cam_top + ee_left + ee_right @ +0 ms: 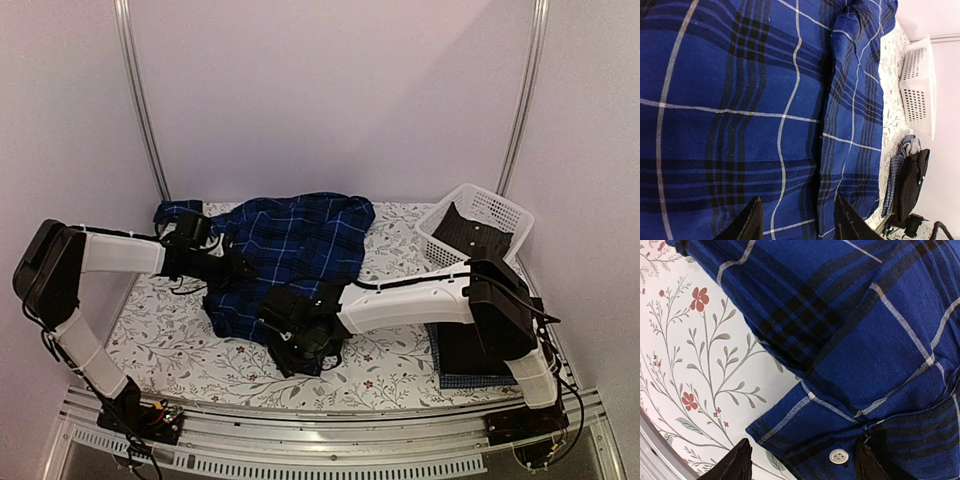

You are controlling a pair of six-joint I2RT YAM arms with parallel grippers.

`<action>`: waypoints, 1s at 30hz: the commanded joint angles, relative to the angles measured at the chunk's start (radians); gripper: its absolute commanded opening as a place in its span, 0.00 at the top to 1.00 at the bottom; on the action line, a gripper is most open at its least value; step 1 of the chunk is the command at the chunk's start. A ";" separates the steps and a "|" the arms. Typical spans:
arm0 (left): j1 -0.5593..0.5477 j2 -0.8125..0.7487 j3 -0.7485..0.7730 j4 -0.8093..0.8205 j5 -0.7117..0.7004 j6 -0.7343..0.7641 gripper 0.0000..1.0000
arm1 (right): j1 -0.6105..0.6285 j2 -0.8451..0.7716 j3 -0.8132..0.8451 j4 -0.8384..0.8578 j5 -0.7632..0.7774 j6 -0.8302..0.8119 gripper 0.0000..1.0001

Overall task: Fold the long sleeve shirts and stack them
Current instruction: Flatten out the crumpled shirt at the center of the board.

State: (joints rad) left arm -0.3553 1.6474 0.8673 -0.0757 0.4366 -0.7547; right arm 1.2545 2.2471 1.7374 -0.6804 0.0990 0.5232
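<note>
The robot's right gripper should take the cuff nearer its corner [785, 442] and swing the sleeve out toward the basket, as the plaid shirt's sleeve lies along the shirt's body.
The dark blue plaid shirt [300, 245] lies spread and rumpled in the middle of the table. My left gripper [238, 268] hovers over its left part. In the left wrist view that gripper [797, 222] is open, and a fold ridge of the plaid shirt [765, 100] runs between its fingers. My right gripper [300, 352] is at the shirt's near edge. Its jaws [802, 465] stand open astride a corner of the plaid shirt [855, 340] that carries a white button [839, 456]. A folded black shirt [470, 350] rests on a folded blue check shirt [470, 381] at the near right.
A white lattice basket [500, 205] stands at the back right with dark cloth [470, 232] inside. The table wears a floral cloth [170, 330]. My right arm reaches across above the folded stack. A metal rail runs along the near edge.
</note>
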 commanded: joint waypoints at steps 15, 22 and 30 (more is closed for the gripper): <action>-0.097 0.065 0.003 0.054 -0.013 -0.037 0.52 | 0.013 0.017 -0.041 -0.039 0.009 0.031 0.92; -0.105 0.068 -0.002 0.054 -0.016 -0.033 0.52 | 0.031 -0.036 0.024 -0.101 0.137 0.021 0.62; -0.104 0.081 0.004 0.055 -0.003 -0.016 0.53 | 0.072 0.037 0.175 -0.181 0.213 0.011 0.53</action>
State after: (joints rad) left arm -0.4515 1.7061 0.8673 -0.0410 0.4335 -0.7891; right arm 1.2972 2.2505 1.8130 -0.8047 0.2470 0.5381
